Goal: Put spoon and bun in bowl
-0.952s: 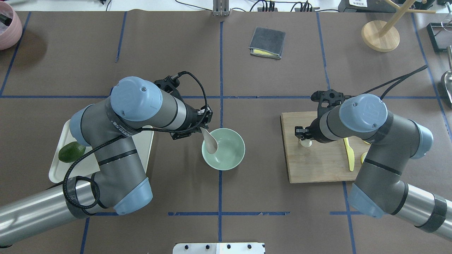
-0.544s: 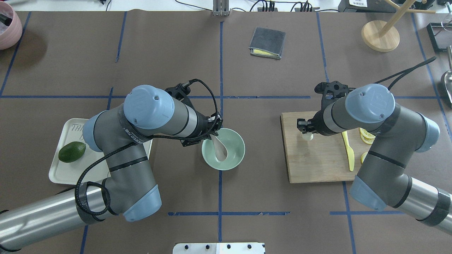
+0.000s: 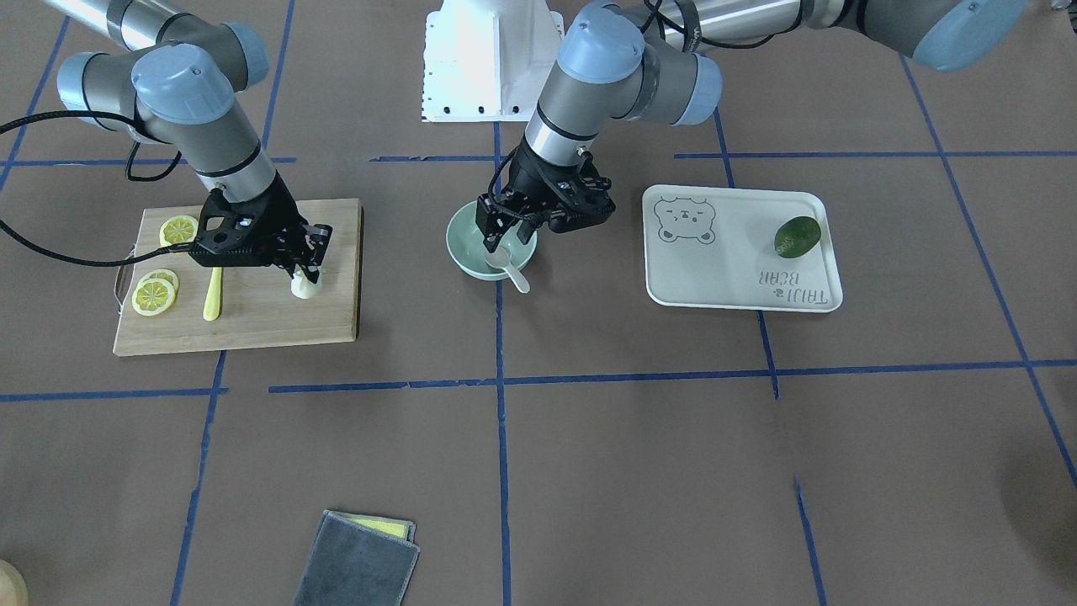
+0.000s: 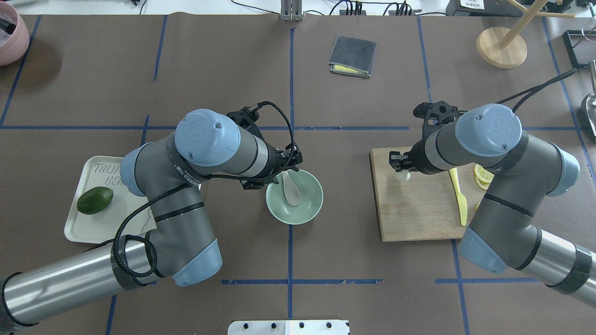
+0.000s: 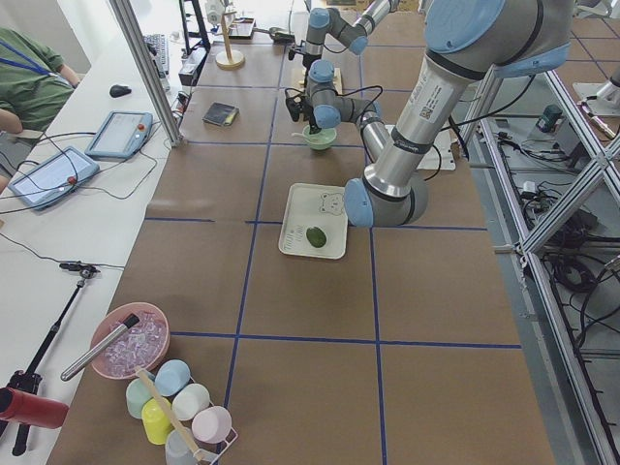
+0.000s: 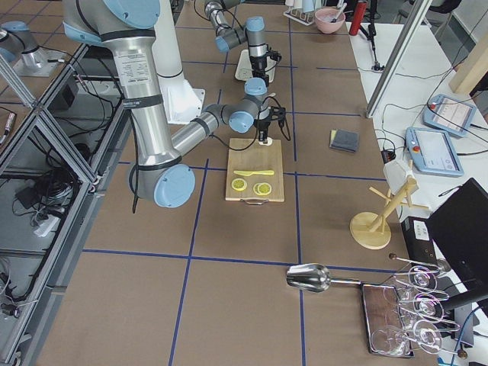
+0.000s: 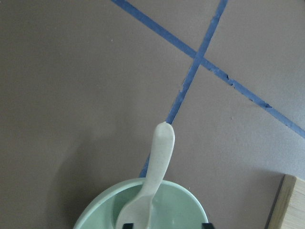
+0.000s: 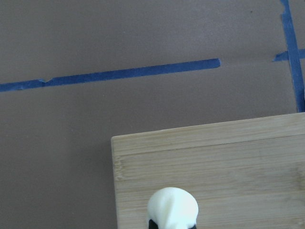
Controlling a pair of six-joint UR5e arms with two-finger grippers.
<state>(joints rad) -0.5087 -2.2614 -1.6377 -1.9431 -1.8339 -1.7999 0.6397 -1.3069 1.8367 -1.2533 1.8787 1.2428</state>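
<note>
My right gripper needs to release the white bun inside the mint-green bowl [image 3: 461, 237], next to the scoop of the spoon, toward the wooden board.
The off-white spoon [image 4: 292, 193] lies in the mint-green bowl [image 4: 316, 207], scoop inside and handle leaning over the far rim [image 3: 511, 271] [image 7: 159, 157]. My left gripper [image 3: 511, 234] hovers just above the bowl [image 3: 458, 252], with its jaws apart and wider than the spoon. My right gripper [image 4: 401, 171] is shut on the white bun [image 4: 403, 176] near the far left corner of the wooden board [image 4: 419, 214]. The bun also shows in the front view [image 3: 306, 288] and in the right wrist view [image 8: 172, 206]. I cannot tell how high it is above the board.
A yellow knife [image 4: 460, 200] and lemon slices [image 4: 483, 176] lie on the board's right part. A bear-print tray [image 4: 93, 228] with an avocado [image 4: 95, 200] sits left of the bowl. A folded grey cloth [image 4: 352, 56] and a wooden stand [image 4: 501, 46] are at the back.
My left gripper moved right over the bowl with the spoon; the spoon now rests in the bowl with the jaws apart. My right gripper moved the bun toward the board's far edge.
</note>
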